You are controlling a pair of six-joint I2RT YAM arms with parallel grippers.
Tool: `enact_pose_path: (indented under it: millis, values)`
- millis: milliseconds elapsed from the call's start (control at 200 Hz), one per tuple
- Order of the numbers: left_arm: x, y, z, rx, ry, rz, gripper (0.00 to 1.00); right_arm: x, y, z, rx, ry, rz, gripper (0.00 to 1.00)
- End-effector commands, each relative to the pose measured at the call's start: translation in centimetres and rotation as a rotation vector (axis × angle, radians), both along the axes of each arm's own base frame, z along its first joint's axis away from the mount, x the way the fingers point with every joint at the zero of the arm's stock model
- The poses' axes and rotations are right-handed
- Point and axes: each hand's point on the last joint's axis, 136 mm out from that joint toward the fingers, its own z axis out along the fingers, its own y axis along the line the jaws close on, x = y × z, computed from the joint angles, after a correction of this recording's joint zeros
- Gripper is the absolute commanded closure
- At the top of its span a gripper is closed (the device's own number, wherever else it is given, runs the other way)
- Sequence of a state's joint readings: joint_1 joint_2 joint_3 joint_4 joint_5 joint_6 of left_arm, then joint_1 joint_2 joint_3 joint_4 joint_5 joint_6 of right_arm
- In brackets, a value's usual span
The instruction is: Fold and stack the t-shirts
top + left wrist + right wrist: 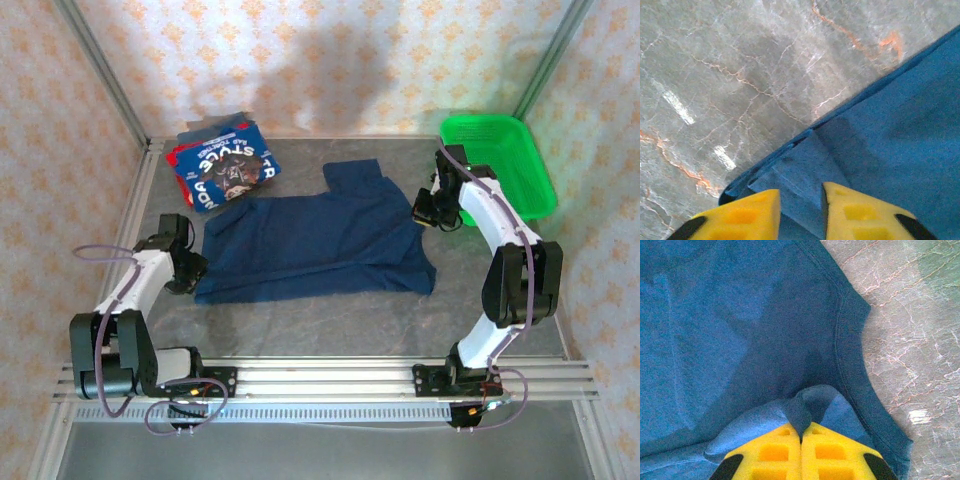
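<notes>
Next, I pinch the flap's corner (811, 142) with my left gripper and pull it outward, because the folded flap lies at a slant across the navy t-shirt, too narrow near that gripper.
The dark navy t-shirt (315, 240) lies on the middle of the table with its front side folded over, one sleeve pointing to the back. My left gripper (190, 266) sits at its front left corner. In the left wrist view this gripper (801, 200) is open, its yellow fingers (747, 212) either side of the shirt's corner (800, 167). My right gripper (426, 210) is at the shirt's right edge. In the right wrist view it (801, 432) is shut on a pinched fold of navy cloth (807, 402), next to a ribbed edge (850, 340). Folded blue and red printed t-shirts (225, 165) are stacked at the back left.
A green mesh basket (500, 165) stands at the back right, just behind my right arm. Bare grey marbled table (330, 325) runs along the front of the shirt. Patterned walls close in the back and both sides.
</notes>
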State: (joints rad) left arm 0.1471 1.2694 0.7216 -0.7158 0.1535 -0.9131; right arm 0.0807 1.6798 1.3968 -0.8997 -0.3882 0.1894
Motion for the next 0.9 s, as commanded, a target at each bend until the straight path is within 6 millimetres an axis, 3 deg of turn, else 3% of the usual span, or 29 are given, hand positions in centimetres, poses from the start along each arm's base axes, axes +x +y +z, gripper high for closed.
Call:
enact_pose_path:
  millis: [0, 355, 505, 716, 896]
  values:
    - [-1.5, -0.1, -1.4, -0.021, 0.049, 0.03, 0.63, 0.0, -0.3, 0.4, -0.022, -0.011, -0.001, 1.0]
    - [-0.6, 0.0, -2.5, -0.03, 0.05, 0.039, 0.65, -0.3, -0.3, 0.2, -0.023, -0.011, -0.002, 1.0]
    - [-0.1, 0.2, -2.4, -0.019, 0.053, 0.032, 0.74, -0.4, -0.3, 0.2, -0.023, -0.011, -0.003, 1.0]
    - [0.3, 0.4, -1.6, -0.008, 0.038, 0.022, 0.97, -0.4, -0.4, 0.3, -0.023, -0.015, -0.007, 1.0]
    - [0.7, 0.9, -0.4, 0.021, 0.021, 0.005, 1.0, 0.0, -0.4, 0.9, -0.028, -0.036, -0.001, 1.0]
